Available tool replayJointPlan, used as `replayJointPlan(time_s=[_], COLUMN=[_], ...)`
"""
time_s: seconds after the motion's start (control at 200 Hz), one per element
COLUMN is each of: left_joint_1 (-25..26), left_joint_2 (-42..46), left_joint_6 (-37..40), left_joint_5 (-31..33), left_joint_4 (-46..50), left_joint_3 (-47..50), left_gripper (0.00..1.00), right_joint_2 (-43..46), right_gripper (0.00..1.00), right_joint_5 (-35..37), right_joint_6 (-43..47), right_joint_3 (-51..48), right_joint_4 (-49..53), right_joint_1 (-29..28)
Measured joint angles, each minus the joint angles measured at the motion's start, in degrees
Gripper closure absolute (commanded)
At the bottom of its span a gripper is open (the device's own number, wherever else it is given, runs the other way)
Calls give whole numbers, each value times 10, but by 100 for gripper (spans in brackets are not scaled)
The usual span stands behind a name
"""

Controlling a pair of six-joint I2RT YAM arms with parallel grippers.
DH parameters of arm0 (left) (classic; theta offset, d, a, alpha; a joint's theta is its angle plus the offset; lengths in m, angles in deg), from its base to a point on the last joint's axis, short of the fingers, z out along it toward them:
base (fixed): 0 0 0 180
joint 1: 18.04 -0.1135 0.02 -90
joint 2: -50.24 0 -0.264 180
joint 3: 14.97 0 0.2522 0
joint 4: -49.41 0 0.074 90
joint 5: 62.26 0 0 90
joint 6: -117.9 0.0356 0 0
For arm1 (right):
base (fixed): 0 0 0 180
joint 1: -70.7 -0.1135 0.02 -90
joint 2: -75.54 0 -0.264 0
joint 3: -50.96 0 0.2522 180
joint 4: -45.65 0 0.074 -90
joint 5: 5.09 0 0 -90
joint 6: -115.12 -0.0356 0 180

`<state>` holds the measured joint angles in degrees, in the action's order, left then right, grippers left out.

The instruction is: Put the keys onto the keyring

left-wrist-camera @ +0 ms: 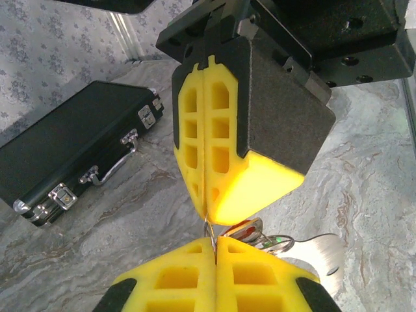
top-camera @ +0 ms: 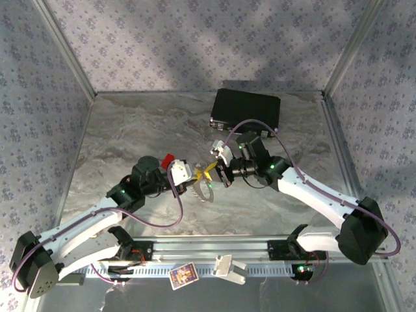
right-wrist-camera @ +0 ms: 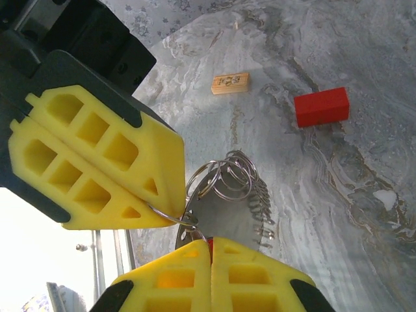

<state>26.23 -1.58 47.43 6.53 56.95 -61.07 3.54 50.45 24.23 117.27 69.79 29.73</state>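
Observation:
The red key beside the wire ring is pinched in my right gripper, so I need to open that gripper and take the wire ring itself (right-wrist-camera: 191, 223) before my left gripper lets it go.
In the top view my two grippers meet tip to tip at mid-table, the left gripper (top-camera: 200, 177) facing the right gripper (top-camera: 218, 174). The keyring (right-wrist-camera: 250, 195) is a grey oval plate edged with several silvery wire rings; it hangs between them, above the table. My left gripper (left-wrist-camera: 216, 246) is shut on one thin wire ring of it. My right gripper (right-wrist-camera: 210, 244) is shut, and a sliver of the red key (right-wrist-camera: 209, 243) shows between its tips. Behind the fingers in the left wrist view lie the red key (left-wrist-camera: 250, 229) and the green key (left-wrist-camera: 279, 242).
A black case (top-camera: 246, 110) lies at the back right of the marble table (top-camera: 130, 130). A red block (top-camera: 168, 159) sits behind the left wrist, and a small wooden block (right-wrist-camera: 230, 83) beyond it. A card (top-camera: 183, 275) and a white part (top-camera: 229, 266) rest on the front rail.

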Motion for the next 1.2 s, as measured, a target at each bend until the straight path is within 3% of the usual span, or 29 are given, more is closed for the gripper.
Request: replayJointPlan(time_s=[0.205, 0.465, 0.565, 0.77, 0.979, 1.199], left_joint_1=[1, 5, 5, 8, -5, -9], left_joint_2=[0, 0, -1, -11, -19, -19], left_joint_6=[0, -10, -24, -74, -148, -187], left_joint_5=[0, -11, -18, -24, -43, -65], left_joint_4=[-3, -24, -46, -114, -184, -230], left_joint_3=[0, 8, 17, 57, 82, 93], left_gripper=[100, 100, 100, 100, 100, 100], right_joint_2=[-15, -20, -10, 59, 115, 115], right_gripper=[99, 67, 61, 57, 57, 58], right_joint_5=[-29, -33, -22, 23, 73, 92], right_joint_6=[1, 14, 36, 134, 263, 282], right_joint_3=[12, 23, 23, 8, -60, -92], right_joint_4=[15, 42, 54, 61, 33, -13], right_joint_1=[2, 10, 20, 35, -4, -27])
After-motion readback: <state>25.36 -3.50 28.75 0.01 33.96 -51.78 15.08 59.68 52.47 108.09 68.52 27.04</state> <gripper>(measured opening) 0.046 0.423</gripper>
